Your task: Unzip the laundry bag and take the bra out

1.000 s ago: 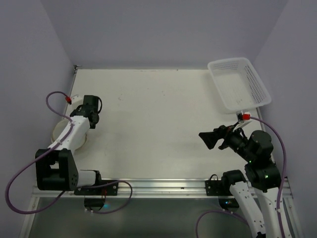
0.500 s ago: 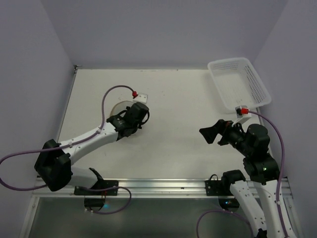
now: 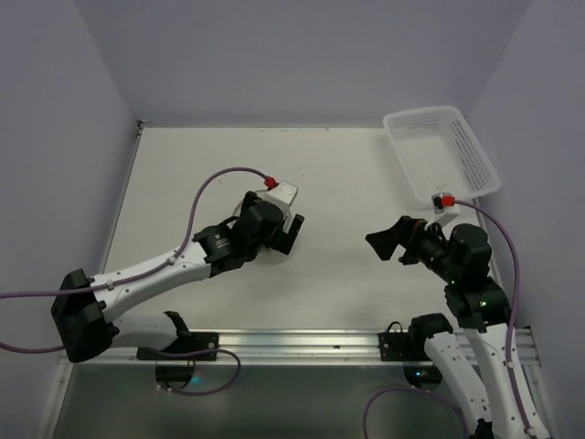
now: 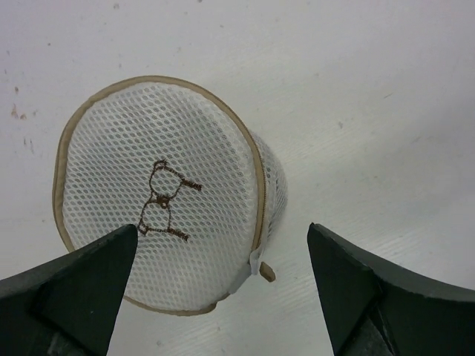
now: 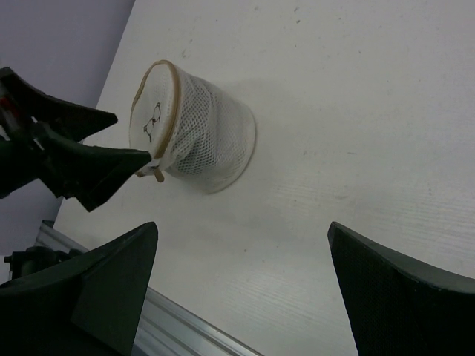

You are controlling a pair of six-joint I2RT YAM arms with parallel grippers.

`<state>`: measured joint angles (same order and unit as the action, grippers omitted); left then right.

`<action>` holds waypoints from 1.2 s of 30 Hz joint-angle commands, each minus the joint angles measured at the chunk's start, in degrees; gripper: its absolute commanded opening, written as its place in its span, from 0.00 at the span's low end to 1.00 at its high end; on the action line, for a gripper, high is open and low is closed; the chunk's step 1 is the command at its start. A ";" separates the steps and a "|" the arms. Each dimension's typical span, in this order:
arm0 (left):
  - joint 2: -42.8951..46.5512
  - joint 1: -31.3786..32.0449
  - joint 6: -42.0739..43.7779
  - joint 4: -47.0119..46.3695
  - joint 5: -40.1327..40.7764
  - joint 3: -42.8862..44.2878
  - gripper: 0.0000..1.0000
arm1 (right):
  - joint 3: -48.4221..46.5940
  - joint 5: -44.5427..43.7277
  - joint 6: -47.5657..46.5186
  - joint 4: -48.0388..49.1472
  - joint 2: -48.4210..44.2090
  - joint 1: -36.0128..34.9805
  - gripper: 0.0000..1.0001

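Next, I back my left gripper off from over the laundry bag's side and pinch the bag's rim (image 4: 225, 297) beside the zipper pull with it, so my right gripper has room.
The laundry bag (image 4: 159, 189), a round cream mesh pouch with a tan rim and a small bra outline on its face, rests on the white table. Its tan zipper pull (image 4: 266, 272) hangs at the lower right of the rim. My left gripper (image 4: 223, 233) is open just above the bag, one finger over its lower left edge, the other well to the right. In the top view the left gripper (image 3: 289, 234) and arm cover the bag. The right gripper (image 5: 242, 230) is open and empty, well short of the bag (image 5: 197, 137). The bra is not in view.
A white perforated basket (image 3: 443, 151) stands at the back right corner of the table. The right gripper (image 3: 384, 243) hovers right of centre, pointing left. The metal rail (image 5: 185, 326) runs along the near table edge.
The left arm swung from the table's left edge to the centre, bringing the bag along. Its gripper, shut before, now stands open. The right gripper barely shifted.
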<state>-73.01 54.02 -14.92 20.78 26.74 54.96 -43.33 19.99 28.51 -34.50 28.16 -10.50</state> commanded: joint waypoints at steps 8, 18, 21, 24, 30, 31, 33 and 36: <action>13.94 -4.78 -33.39 13.85 -0.54 -1.16 1.00 | 4.22 -0.91 4.10 12.78 3.30 -0.92 0.99; 25.56 -16.40 -51.60 0.59 -15.04 -20.41 1.00 | 2.02 -9.78 3.04 20.96 15.06 -13.39 0.99; 24.41 -16.49 -55.04 -2.56 -17.59 -22.43 1.00 | 1.15 -10.84 3.57 23.16 19.10 -17.18 0.99; 24.84 -16.49 -56.97 -8.43 -17.52 -25.77 0.98 | -0.43 -13.04 2.87 23.69 22.01 -20.34 0.99; 22.32 -16.49 -58.74 -19.44 -17.60 -30.26 0.90 | -2.55 -13.39 1.37 24.39 24.74 -23.51 0.99; 21.52 -16.49 -58.21 -19.72 -17.95 -30.17 0.89 | -2.72 -13.48 0.85 24.65 25.18 -23.86 0.99; 19.15 -16.49 -58.03 -23.30 -19.00 -29.65 0.84 | -3.16 -13.66 0.05 25.10 25.89 -25.09 0.99; 16.94 -16.58 -57.24 -25.51 -19.97 -28.95 0.73 | -3.60 -14.36 -0.47 25.27 27.99 -27.02 0.99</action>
<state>-54.65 37.89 -71.57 3.07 8.12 24.95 -44.42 7.88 29.91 -12.08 54.57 -36.07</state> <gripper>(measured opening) 0.768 0.986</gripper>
